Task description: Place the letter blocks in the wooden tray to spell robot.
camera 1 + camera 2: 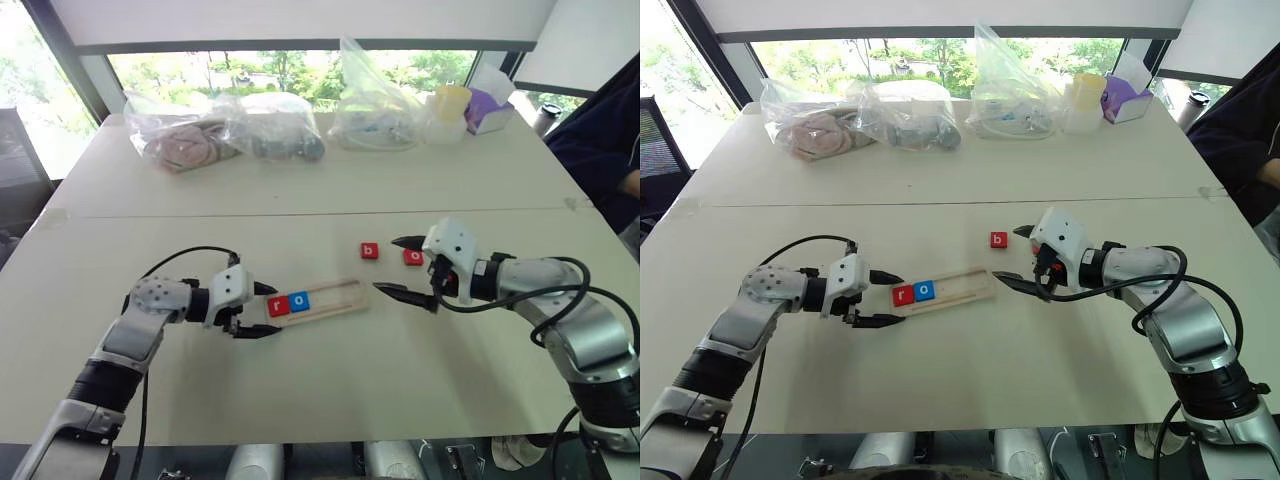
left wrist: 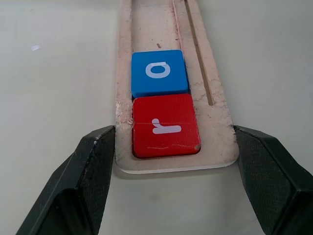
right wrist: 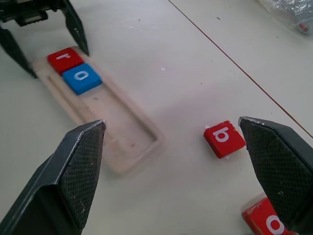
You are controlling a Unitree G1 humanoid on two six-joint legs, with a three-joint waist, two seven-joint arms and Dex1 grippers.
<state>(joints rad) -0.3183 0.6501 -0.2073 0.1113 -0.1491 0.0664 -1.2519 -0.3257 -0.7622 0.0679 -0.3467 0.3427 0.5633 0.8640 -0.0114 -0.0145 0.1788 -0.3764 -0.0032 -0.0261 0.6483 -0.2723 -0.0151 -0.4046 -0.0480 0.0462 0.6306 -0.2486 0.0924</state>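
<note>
The b comes after the blue o block in robot. So my right gripper will close on opposite sides of the red b block (image 1: 369, 251) (image 3: 224, 139).
The wooden tray (image 1: 335, 296) lies at the table's middle. A red r block (image 1: 278, 305) and a blue o block (image 1: 298, 300) sit side by side at its left end. My left gripper (image 1: 279, 309) straddles that end, one finger pressed on each long side, shut on the tray. A red b block (image 1: 369, 251) and a red o block (image 1: 413, 257) lie loose on the table to the right of the tray. My right gripper (image 1: 387, 265) hovers open just past the tray's right end, beside the two loose blocks, holding nothing.
Clear plastic bags (image 1: 225, 135) with contents line the far side of the table, next to a yellow cup (image 1: 450, 100) and a purple box (image 1: 488, 108). A person's dark sleeve (image 1: 600, 140) shows at the far right. A seam (image 1: 300, 213) crosses the table.
</note>
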